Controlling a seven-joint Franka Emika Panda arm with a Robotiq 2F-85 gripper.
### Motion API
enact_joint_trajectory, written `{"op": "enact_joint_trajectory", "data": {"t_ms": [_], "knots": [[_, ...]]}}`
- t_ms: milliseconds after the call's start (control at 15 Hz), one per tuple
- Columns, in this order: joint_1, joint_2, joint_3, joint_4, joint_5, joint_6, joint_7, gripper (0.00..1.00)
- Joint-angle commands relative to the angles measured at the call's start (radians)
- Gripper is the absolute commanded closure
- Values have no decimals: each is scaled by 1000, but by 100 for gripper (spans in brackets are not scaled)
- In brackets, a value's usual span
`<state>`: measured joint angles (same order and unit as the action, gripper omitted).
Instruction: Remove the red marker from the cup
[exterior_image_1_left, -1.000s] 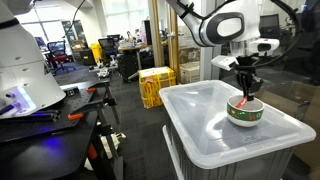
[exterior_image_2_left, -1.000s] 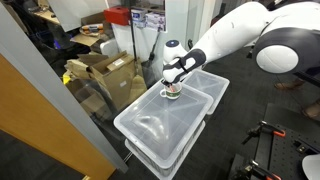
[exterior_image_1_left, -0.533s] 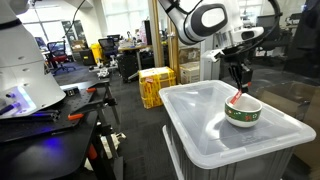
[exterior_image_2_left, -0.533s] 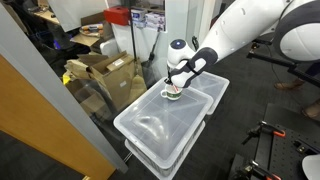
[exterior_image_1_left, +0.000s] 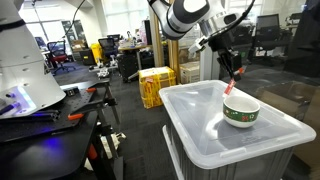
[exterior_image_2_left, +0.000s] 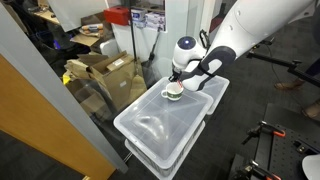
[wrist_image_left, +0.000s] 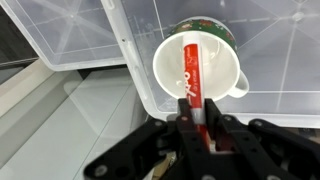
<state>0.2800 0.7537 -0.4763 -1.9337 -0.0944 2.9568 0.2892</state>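
Next, I release the red marker on the clear bin lid (exterior_image_1_left: 208, 103) beside the cup, toward the yellow crates' side.
My gripper (wrist_image_left: 196, 122) is shut on the red marker (wrist_image_left: 192, 72), which hangs from the jaws over the cup's opening. The cup (wrist_image_left: 170, 70) is white, wide and low, with a dark green patterned band, and stands on a clear plastic bin lid. In an exterior view the gripper (exterior_image_1_left: 236, 74) holds the marker (exterior_image_1_left: 231, 85) above the cup (exterior_image_1_left: 241, 112), its lower tip clear of the rim. In an exterior view the cup (exterior_image_2_left: 174, 92) stands on the lid with the gripper (exterior_image_2_left: 189, 80) above it.
The cup stands on the lid of a clear plastic bin (exterior_image_1_left: 215, 140), stacked on another bin (exterior_image_2_left: 160, 135). Yellow crates (exterior_image_1_left: 155, 85) and cardboard boxes (exterior_image_2_left: 105, 70) stand on the floor nearby. A dark workbench with tools (exterior_image_1_left: 50, 120) is to one side.
The gripper has risen with the red marker in it. The marker's tip was inside the cup and now hangs above the rim. The arm has swung upward.
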Motion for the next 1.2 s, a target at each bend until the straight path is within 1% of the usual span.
{"op": "enact_joint_trajectory", "data": {"t_ms": [0,133,333,400,467,600,667,800,1000,1133], "knots": [[103,-70,-88,-111,-50,69,35,95],[126,-79,-99,-122,-53,80,11,95],[111,-92,-65,-115,-56,68,-32,95],[95,-104,-39,-113,-58,57,-55,95],[88,-104,-28,-108,-63,60,-73,95],[45,-118,32,-98,-72,40,-133,95],[38,-117,44,-92,-81,38,-150,95],[-13,-121,111,-76,-90,9,-210,95],[-97,-116,218,-39,-101,-62,-312,95],[-150,-103,286,-1,-110,-132,-380,95]]}}
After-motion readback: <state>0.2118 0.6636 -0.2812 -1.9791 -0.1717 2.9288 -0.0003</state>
